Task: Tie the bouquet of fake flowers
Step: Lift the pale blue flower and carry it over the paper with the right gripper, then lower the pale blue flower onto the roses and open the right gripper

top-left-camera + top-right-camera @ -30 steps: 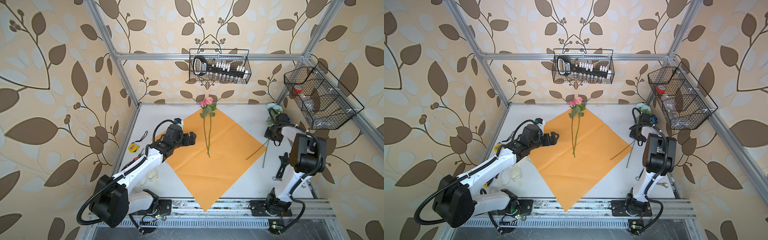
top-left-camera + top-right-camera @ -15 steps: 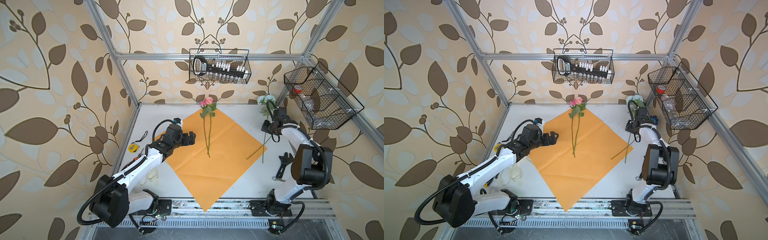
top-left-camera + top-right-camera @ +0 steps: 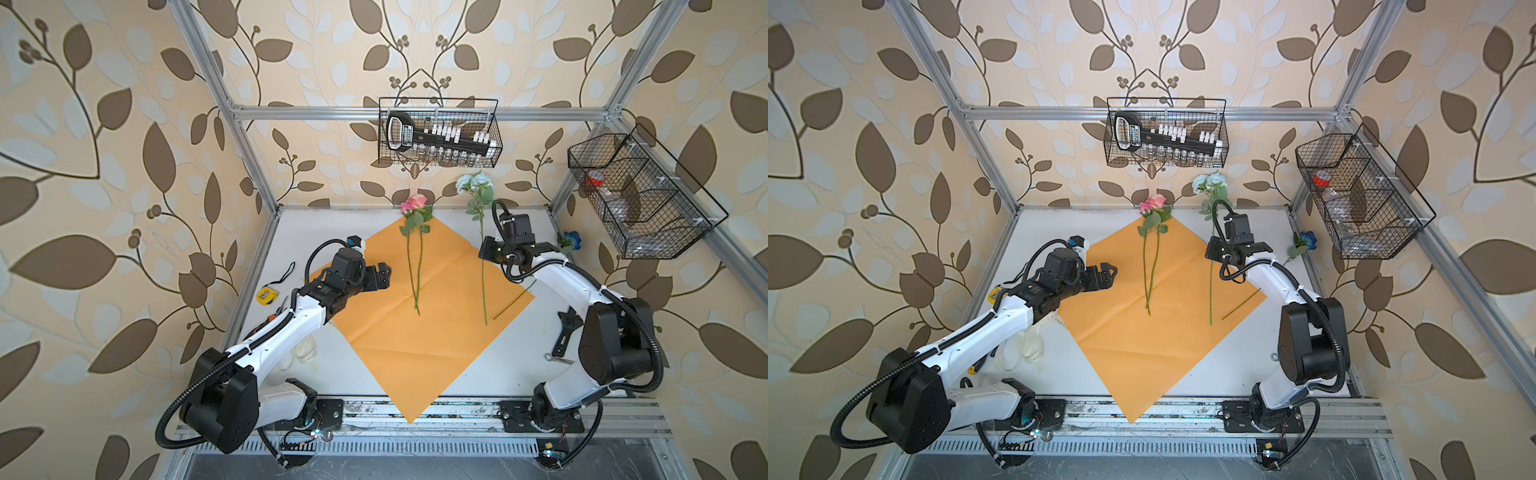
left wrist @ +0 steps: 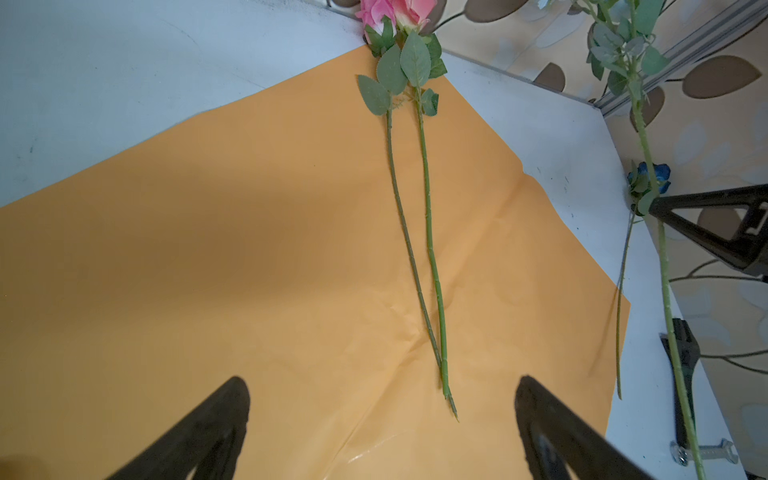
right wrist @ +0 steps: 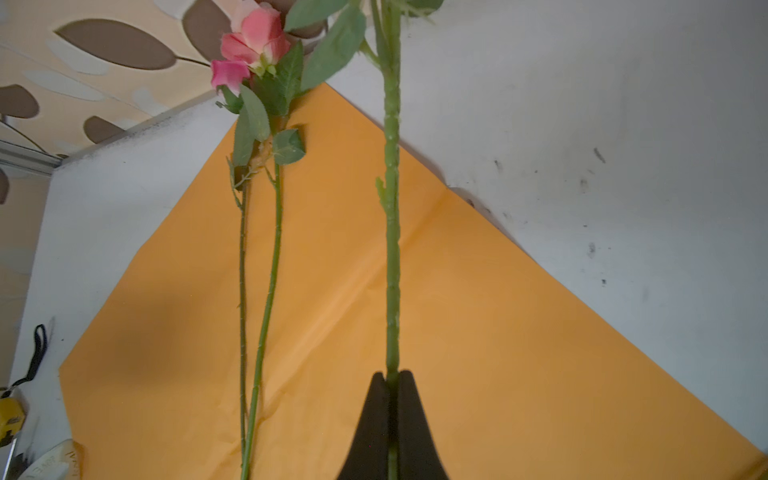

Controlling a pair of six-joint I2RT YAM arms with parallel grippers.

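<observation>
Next, I let go of the pale blue-white flower with my right gripper between the pink flowers' stems (image 3: 416,262) (image 5: 256,296) on the orange wrapping paper.
Orange wrapping paper (image 3: 415,332) (image 3: 1154,345) lies as a diamond on the white table. Two pink flowers (image 3: 414,204) (image 4: 395,8) (image 5: 253,41) rest on it, stems side by side. My right gripper (image 3: 484,249) (image 3: 1212,249) (image 5: 392,374) is shut on the stem of the pale blue-white flower (image 3: 473,183) (image 3: 1209,183), holding it above the paper's right half, bloom toward the back wall. A dark blue flower (image 3: 571,239) (image 4: 650,178) lies at the back right. My left gripper (image 3: 384,276) (image 4: 381,380) hovers open over the paper's left corner, holding nothing.
Wire baskets hang on the back wall (image 3: 438,139) and the right wall (image 3: 636,195). A yellow tape measure (image 3: 266,295) sits at the table's left edge. A cream ribbon (image 3: 305,353) lies under my left arm. A black tool (image 3: 567,328) lies by the right arm.
My right gripper has carried the pale blue-white flower leftward from the table's right side to above the paper. The left arm has stayed put.
</observation>
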